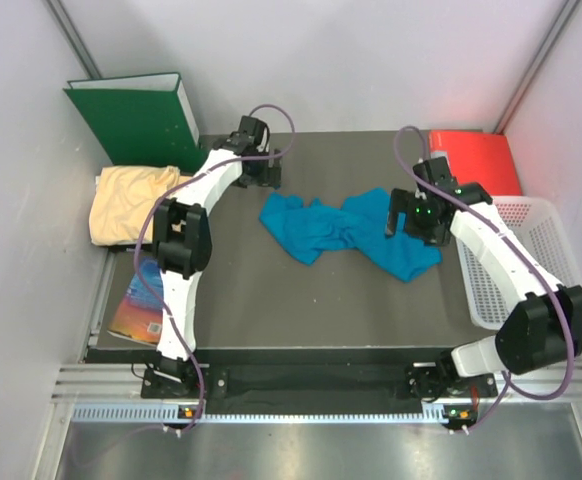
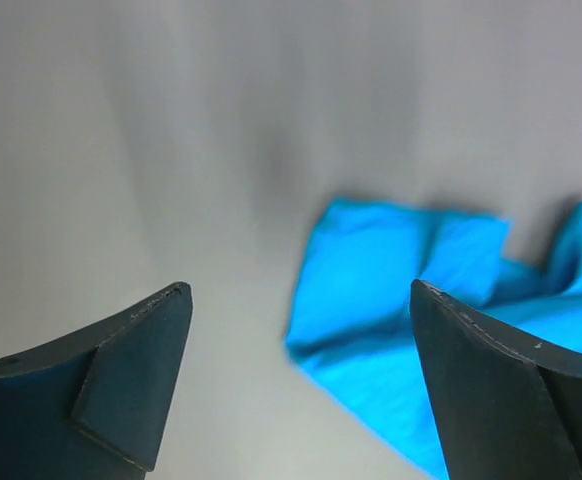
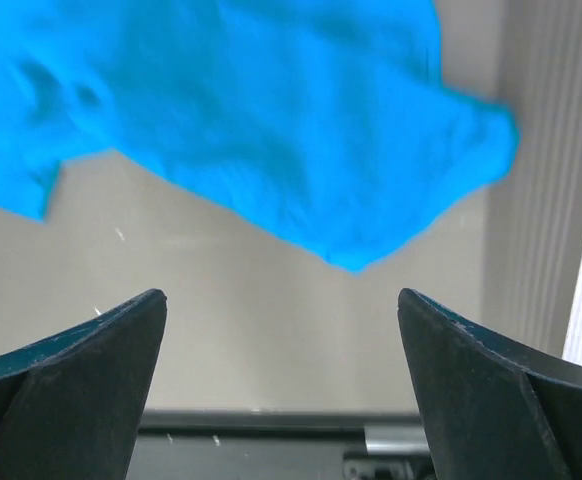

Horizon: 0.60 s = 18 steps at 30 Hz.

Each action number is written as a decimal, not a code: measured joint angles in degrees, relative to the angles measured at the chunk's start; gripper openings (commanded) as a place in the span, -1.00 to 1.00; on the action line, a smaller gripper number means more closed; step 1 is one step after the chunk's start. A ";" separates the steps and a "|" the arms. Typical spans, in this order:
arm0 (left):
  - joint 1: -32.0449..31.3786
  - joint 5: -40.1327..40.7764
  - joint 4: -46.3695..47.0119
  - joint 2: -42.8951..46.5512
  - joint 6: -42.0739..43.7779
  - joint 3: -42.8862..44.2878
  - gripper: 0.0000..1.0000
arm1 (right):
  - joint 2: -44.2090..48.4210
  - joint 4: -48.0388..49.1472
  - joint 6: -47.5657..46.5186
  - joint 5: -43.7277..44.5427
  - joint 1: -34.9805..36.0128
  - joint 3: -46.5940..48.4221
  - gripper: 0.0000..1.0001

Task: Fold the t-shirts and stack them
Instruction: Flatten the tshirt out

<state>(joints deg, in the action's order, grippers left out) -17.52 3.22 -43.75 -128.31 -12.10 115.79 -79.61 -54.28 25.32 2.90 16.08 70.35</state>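
The teal-blue t-shirt is next for my left gripper, which should go to it and close on its back edge (image 1: pixel 278 197) (image 2: pixel 386 212) at the end nearest the green binder.
The teal-blue t-shirt (image 1: pixel 341 232) lies crumpled and unfolded on the dark table (image 1: pixel 301 310), right of centre. The pale yellow-orange t-shirt (image 1: pixel 131 203) lies folded in a rough rectangle at the table's left edge. My left gripper (image 1: pixel 263 178) is open and empty, hovering just behind the teal shirt's left end. In the left wrist view the shirt (image 2: pixel 371 275) lies ahead, to the right of the gripper (image 2: pixel 299 287). My right gripper (image 1: pixel 399 218) is open and empty above the shirt's right part. In the right wrist view the shirt (image 3: pixel 251 110) lies beyond the open gripper (image 3: pixel 279 294).
A green binder (image 1: pixel 136 115) stands at the back left behind the yellow shirt. A red folder (image 1: pixel 476 155) lies at the back right. A white mesh basket (image 1: pixel 526 260) sits along the table's right edge. A colourful booklet (image 1: pixel 136 300) lies on the table at the front left.
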 measured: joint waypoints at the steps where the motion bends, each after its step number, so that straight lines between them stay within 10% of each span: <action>1: 0.00 -0.87 0.46 -1.09 -0.02 1.42 0.83 | -0.94 0.57 -0.13 0.52 0.00 1.49 0.97; 15: -0.04 -16.61 3.85 -8.44 -0.11 3.87 0.74 | -21.88 7.69 -1.81 1.79 0.00 10.40 0.99; 18: -0.04 -18.18 4.28 -8.76 -0.33 3.89 0.42 | -22.34 8.00 -2.21 1.49 0.00 11.23 0.99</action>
<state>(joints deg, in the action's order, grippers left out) -17.56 -14.96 -39.46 -137.08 -12.43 119.68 -101.95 -46.28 23.11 4.38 16.08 81.58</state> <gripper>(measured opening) 0.854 0.993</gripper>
